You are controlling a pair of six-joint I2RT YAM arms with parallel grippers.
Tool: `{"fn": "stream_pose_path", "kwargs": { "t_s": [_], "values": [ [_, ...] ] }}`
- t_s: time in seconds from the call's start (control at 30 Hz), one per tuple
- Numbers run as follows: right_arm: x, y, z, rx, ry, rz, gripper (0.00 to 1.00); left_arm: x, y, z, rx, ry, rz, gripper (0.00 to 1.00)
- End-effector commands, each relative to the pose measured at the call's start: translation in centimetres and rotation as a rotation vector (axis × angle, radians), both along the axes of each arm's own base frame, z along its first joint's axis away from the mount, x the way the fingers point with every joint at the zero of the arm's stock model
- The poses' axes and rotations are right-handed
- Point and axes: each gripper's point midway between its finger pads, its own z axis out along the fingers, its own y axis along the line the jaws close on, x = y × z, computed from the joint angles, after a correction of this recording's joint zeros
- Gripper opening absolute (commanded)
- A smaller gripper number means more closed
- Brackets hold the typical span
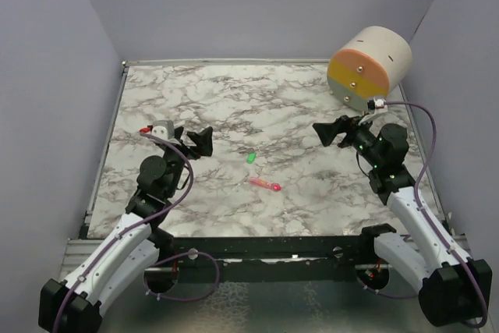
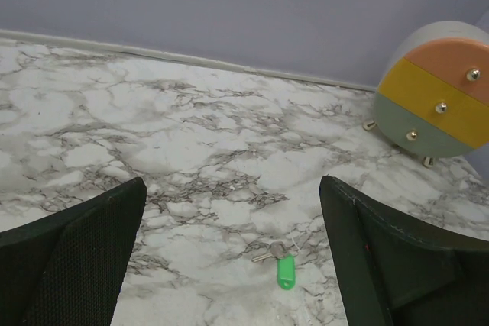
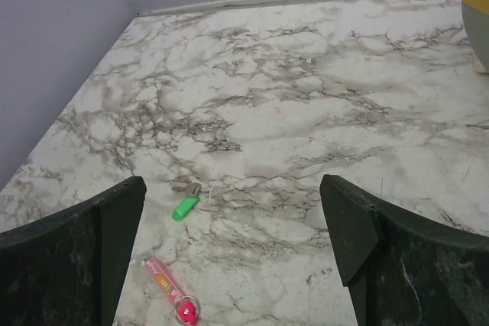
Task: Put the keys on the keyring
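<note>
My right gripper will grip the metal ring (image 1: 275, 188) (image 3: 177, 311) at the end of the pink-red keyring, because the keys go onto that ring.
A short green key (image 1: 251, 157) lies on the marble table near the middle; it also shows in the left wrist view (image 2: 285, 270) and the right wrist view (image 3: 184, 207). A longer pink-red keychain strap (image 1: 265, 185) with a ring at one end lies just in front of it, and shows in the right wrist view (image 3: 171, 291). My left gripper (image 1: 199, 143) is open and empty, left of the key and the keychain strap. My right gripper (image 1: 332, 132) is open and empty, right of them. Both hover above the table.
A round cream drum (image 1: 369, 66) with orange, yellow and grey-green bands and small metal pegs stands at the back right; it also shows in the left wrist view (image 2: 439, 95). Grey walls enclose the table (image 1: 234, 99) on three sides.
</note>
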Motion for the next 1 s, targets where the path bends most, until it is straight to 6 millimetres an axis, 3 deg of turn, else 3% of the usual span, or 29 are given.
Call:
{"fn": "stream_pose_path", "kwargs": {
  "t_s": [0.0,0.3,0.43,0.57,0.7,0.97],
  "values": [
    [0.0,-0.5,0.6,0.007,0.004,-0.035,1.00,-0.9,0.8,0.5,-0.094,-0.007,0.029,0.99],
    [0.4,-0.5,-0.7,-0.004,0.052,-0.042,1.00,-2.3,4.4,0.9,-0.123,-0.007,0.177,0.99],
    [0.8,-0.3,-1.7,-0.031,0.096,-0.027,1.00,-1.9,2.5,0.5,-0.032,0.048,0.086,0.99],
    [1.5,1.1,-3.7,-0.063,0.174,0.026,1.00,-0.8,-0.9,-2.2,0.044,0.182,-0.054,0.99],
    [1.7,3.7,-6.0,-0.132,0.225,0.061,0.98,-0.3,-2.5,-4.5,0.051,0.241,-0.108,0.97],
    [0.0,9.8,-9.9,-0.268,0.282,0.152,0.88,-1.4,-3.6,-6.5,0.041,0.275,-0.150,0.86]
  ]
}}
